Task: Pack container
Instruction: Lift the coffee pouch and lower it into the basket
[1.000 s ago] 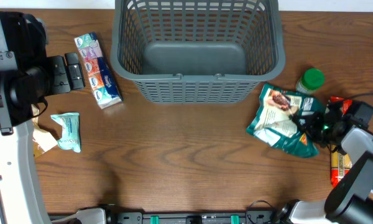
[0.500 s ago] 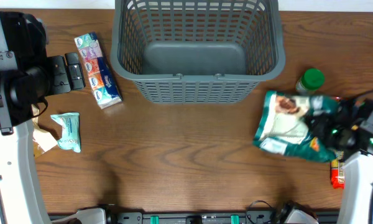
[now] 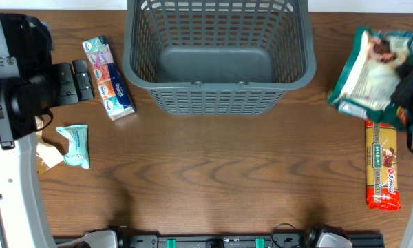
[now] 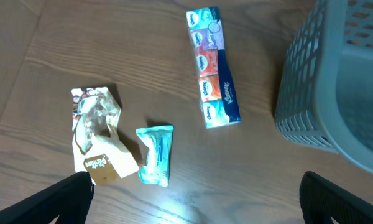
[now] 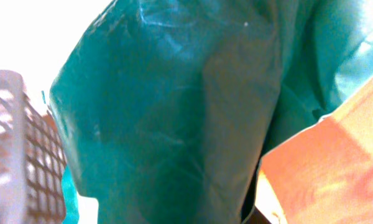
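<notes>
My right gripper has the green coffee pouch. It will let go of the pouch on the container's bottom, against the container's near side (image 3: 217,74).
The container (image 3: 217,96), a large dark grey slotted basket, stands empty at the back middle of the table. It also shows in the left wrist view (image 4: 336,93) and at the edge of the right wrist view (image 5: 12,143). My right gripper (image 3: 407,88) is shut on a green coffee bag (image 3: 372,69) and holds it in the air to the right of the container. The bag (image 5: 174,112) fills the right wrist view and hides the jaws. My left gripper (image 3: 79,81) is open and empty above the table at the left (image 4: 196,199).
A tissue multi-pack (image 3: 109,77) (image 4: 212,65) lies left of the container. A teal wipes pack (image 3: 75,145) (image 4: 156,155) and a crumpled brown packet (image 3: 48,155) (image 4: 96,134) lie nearer the left edge. A red-orange pasta packet (image 3: 383,165) lies at the right.
My right gripper has lifted the green bag off the table and carried it back and to the right. The pasta packet is now uncovered; the green-lidded jar is hidden behind the bag.
</notes>
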{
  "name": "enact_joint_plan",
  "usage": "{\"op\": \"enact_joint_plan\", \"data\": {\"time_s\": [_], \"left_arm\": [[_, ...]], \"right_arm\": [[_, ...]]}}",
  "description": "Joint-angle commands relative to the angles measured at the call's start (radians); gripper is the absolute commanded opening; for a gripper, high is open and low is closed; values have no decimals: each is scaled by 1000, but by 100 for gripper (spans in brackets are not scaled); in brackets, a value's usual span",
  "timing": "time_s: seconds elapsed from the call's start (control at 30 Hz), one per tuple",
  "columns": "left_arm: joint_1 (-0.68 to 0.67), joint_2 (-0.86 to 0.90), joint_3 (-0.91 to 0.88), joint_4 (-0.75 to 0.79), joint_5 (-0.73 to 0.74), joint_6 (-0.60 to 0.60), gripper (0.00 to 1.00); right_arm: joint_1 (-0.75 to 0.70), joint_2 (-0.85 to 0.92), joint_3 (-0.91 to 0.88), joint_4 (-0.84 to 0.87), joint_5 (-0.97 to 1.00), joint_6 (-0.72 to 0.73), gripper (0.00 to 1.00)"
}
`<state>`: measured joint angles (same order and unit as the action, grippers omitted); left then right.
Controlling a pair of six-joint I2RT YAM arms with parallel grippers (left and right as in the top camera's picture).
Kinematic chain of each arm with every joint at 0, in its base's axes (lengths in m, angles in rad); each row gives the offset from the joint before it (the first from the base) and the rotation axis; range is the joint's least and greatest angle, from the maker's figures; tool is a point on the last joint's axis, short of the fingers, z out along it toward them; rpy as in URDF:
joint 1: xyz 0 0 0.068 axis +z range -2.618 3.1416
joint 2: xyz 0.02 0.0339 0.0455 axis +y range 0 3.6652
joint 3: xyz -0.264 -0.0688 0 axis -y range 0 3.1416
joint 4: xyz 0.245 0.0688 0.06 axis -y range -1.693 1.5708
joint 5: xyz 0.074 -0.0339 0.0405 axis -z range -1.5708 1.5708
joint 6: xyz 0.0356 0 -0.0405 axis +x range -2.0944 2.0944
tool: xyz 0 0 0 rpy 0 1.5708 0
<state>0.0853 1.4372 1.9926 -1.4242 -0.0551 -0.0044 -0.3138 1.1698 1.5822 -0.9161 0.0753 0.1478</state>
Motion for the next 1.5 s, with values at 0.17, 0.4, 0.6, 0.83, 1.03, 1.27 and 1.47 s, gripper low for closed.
{"op": "enact_joint_plan", "data": {"time_s": [0.17,0.4,0.6,0.83,1.03,1.27,1.47], "left_arm": [[5,-1,-5,-12,2,-16,99],[5,-1,-5,-18,2,-16,99],[5,-1,-6,-26,2,-16,99],[5,-1,-6,-34,2,-16,99],[5,-1,-6,-34,2,-16,99],[5,-1,-6,-34,2,-16,99],[5,-1,-6,-34,2,-16,99]], "right_arm": [[261,56,116,275,-60,-277,1],[533,135,116,483,-77,-509,1],[682,297,116,430,-198,-725,1],[762,477,116,396,-234,-816,1],[764,608,116,366,-323,-814,1],[765,745,116,323,-332,-770,1],[765,811,116,290,-346,-766,1]]}}
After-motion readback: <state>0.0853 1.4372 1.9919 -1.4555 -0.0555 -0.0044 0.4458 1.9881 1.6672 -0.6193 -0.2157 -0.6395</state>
